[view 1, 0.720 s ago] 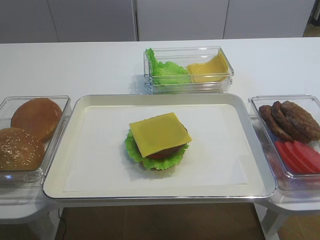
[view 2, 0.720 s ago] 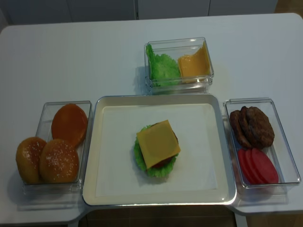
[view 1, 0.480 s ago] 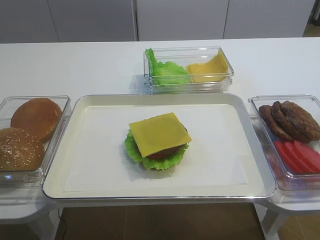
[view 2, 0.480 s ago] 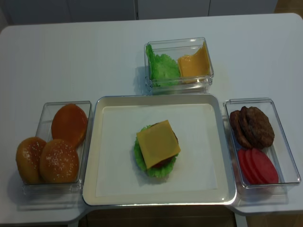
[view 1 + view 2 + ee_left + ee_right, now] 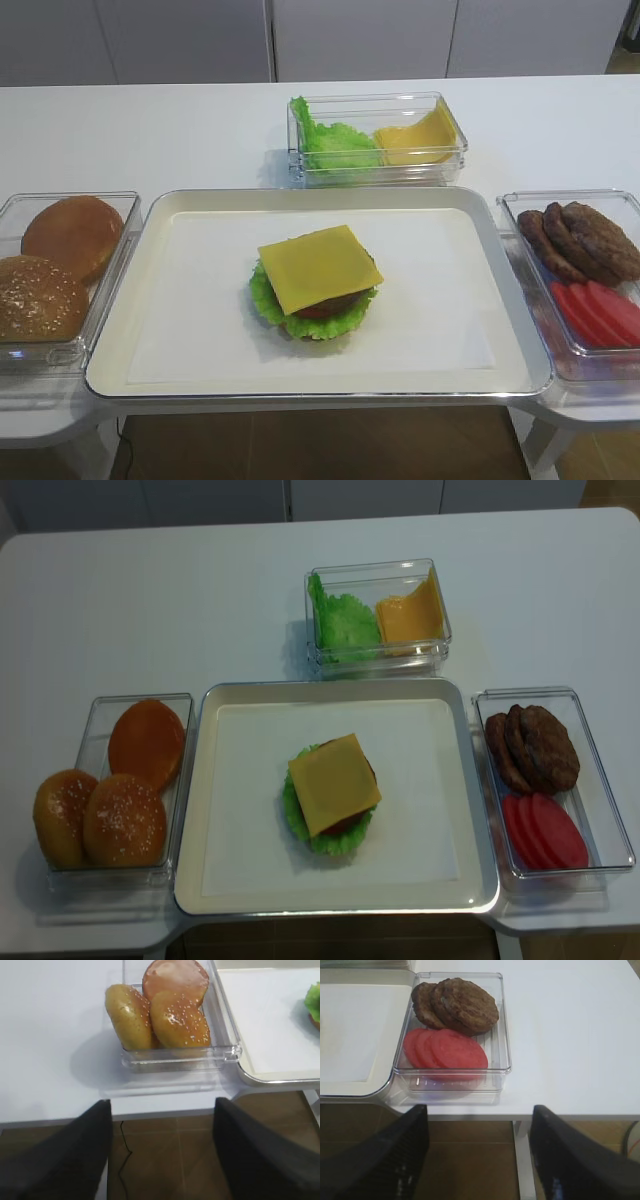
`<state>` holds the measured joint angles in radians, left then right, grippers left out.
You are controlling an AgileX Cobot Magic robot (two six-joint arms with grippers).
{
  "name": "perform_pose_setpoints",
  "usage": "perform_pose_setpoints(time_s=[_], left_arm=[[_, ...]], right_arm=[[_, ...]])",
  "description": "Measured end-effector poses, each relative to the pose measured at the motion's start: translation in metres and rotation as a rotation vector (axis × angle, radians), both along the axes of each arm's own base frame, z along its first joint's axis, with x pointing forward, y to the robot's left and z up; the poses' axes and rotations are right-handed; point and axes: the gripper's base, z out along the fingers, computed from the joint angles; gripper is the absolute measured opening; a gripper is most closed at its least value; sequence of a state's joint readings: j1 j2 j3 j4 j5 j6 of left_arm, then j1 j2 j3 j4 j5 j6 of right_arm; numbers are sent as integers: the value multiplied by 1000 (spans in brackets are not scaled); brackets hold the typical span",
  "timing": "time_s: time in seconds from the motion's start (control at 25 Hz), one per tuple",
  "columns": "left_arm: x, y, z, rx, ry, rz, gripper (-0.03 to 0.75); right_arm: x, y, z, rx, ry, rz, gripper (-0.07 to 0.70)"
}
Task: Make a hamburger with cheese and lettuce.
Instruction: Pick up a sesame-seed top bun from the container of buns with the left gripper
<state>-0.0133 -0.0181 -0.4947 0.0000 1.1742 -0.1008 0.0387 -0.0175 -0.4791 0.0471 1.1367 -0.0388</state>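
Observation:
Next, I close my left gripper on the outer edge of the sesame bun (image 5: 50, 794) (image 5: 116, 1006) that leans over the side of the bun box, farthest from the cream tray.
The hamburger stack (image 5: 318, 285) sits in the middle of the cream tray (image 5: 300, 197). The square yellow cheese (image 5: 320, 267) lies on top, over a dark patty (image 5: 338, 302) and the frilly green lettuce (image 5: 325, 322); no bun is on top. It also shows in the realsense view (image 5: 333, 785), and its lettuce edge shows in the left wrist view (image 5: 312, 1002). My left gripper (image 5: 161, 1106) is open and empty, in front of the table edge near the bun box. My right gripper (image 5: 479, 1110) is open and empty, in front of the patty box. Neither gripper shows in the exterior views.
A clear box on the left holds two sesame buns (image 5: 180, 1020) and a plain brown bun (image 5: 73, 235). A box on the right (image 5: 504, 1020) holds patties (image 5: 465, 1005) and tomato slices (image 5: 452, 1050). A back box (image 5: 300, 140) holds green leaves and yellow slices.

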Motion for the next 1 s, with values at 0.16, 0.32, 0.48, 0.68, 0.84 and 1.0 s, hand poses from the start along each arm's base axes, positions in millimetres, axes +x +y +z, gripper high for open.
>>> perform_pose_setpoints(time_s=[0.16,0.32,0.48,0.68,0.84,1.0], left_arm=[[0,0,12,-1,-91,0,505],[14,0,29,-3,-91,1,508],[48,-1,42,-30,-9,19,508],[99,-1,51,-96,133,73,508],[140,-2,55,-114,248,98,507],[174,-1,60,-125,314,117,507]], right_arm=[[0,0,0,0,0,0,501],[0,0,0,0,0,0,501],[0,0,0,0,0,0,501],[0,0,0,0,0,0,501],[0,0,0,0,0,0,501],[0,0,0,0,0,0,501]])
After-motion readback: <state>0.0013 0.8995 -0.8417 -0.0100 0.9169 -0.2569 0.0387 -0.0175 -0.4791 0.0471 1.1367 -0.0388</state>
